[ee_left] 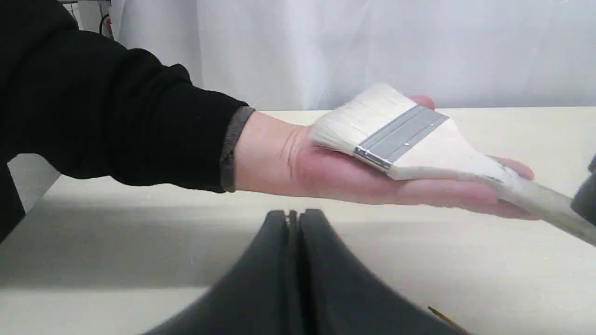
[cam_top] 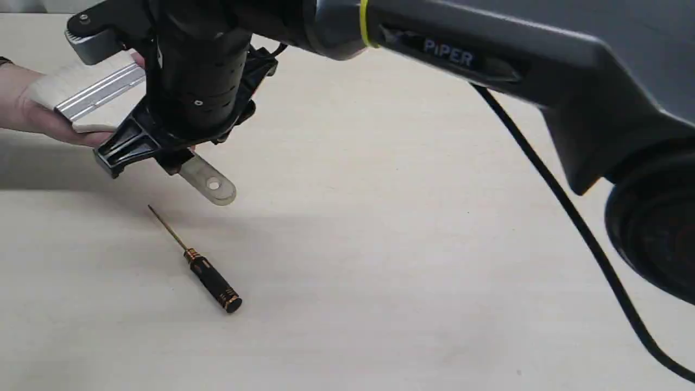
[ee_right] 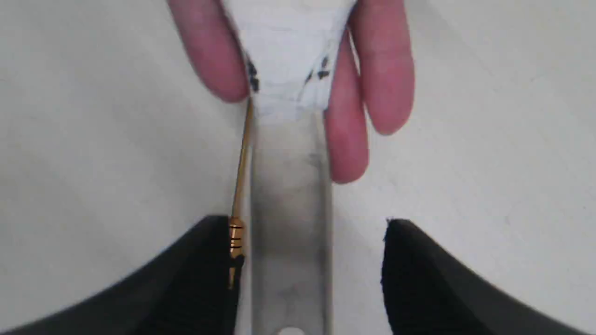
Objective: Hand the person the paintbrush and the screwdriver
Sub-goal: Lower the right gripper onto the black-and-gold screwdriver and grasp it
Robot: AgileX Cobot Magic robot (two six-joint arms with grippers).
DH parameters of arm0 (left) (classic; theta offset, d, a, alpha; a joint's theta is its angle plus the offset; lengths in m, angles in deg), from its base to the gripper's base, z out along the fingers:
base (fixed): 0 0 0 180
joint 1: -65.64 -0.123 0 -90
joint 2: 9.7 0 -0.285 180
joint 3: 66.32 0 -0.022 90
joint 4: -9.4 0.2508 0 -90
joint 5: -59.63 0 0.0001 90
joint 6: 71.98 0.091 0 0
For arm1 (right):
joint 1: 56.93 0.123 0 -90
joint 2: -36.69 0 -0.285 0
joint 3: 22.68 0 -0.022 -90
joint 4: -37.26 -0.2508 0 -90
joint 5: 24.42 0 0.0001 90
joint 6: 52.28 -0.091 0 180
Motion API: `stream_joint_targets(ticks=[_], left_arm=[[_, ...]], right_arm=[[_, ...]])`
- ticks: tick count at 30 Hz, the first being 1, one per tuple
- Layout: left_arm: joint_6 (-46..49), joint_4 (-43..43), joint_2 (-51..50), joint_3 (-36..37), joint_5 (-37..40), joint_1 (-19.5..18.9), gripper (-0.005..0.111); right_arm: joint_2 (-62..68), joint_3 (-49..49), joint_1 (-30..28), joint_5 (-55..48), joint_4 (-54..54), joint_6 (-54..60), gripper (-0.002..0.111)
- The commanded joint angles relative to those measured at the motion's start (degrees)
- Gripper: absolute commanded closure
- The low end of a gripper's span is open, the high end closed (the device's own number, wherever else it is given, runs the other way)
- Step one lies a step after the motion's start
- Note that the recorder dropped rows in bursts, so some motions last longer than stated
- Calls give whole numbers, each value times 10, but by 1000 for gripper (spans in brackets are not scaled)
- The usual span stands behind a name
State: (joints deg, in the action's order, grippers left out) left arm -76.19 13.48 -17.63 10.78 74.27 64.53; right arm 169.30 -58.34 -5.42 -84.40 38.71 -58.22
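Observation:
Next, my right gripper goes to the screwdriver on the table and grabs the screwdriver's black handle [cam_top: 203, 271] [ee_right: 238, 270], close to its gold part.
The paintbrush [cam_top: 100, 92] lies with its bristles and silver band on the person's open palm [cam_top: 32, 103] at the far left. Its wooden handle sticks out past the fingers. My right gripper [cam_top: 174, 146] has reached across and hovers over that handle. In the right wrist view the right gripper [ee_right: 305, 223] stands open, with the handle [ee_right: 288, 186] between its fingers and a gap on one side. The screwdriver [cam_top: 201, 266] lies flat on the table, nearer the camera than the hand. My left gripper [ee_left: 293, 214] is shut on nothing and faces the hand [ee_left: 326, 172] and the brush [ee_left: 400, 135].
The right arm and its black cable [cam_top: 570, 217] cross the right half of the exterior view above the pale table [cam_top: 407, 271]. The person's black sleeve [ee_left: 116, 107] enters at one side of the left wrist view. A white curtain [ee_left: 372, 46] hangs behind the table.

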Motion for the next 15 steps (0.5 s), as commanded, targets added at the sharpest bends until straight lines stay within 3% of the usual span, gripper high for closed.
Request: stream_joint_targets(ticks=[1, 7, 15], left_arm=[[-1, -1, 1, 1, -3, 5, 107], [-1, -1, 1, 1, -3, 5, 107], [-1, -2, 1, 1, -3, 5, 107]], right_arm=[[-13, -5, 0, 11, -41, 26, 55], [-17, -5, 1, -14, -135, 87, 55], [-17, -4, 36, -56, -72, 82, 55]])
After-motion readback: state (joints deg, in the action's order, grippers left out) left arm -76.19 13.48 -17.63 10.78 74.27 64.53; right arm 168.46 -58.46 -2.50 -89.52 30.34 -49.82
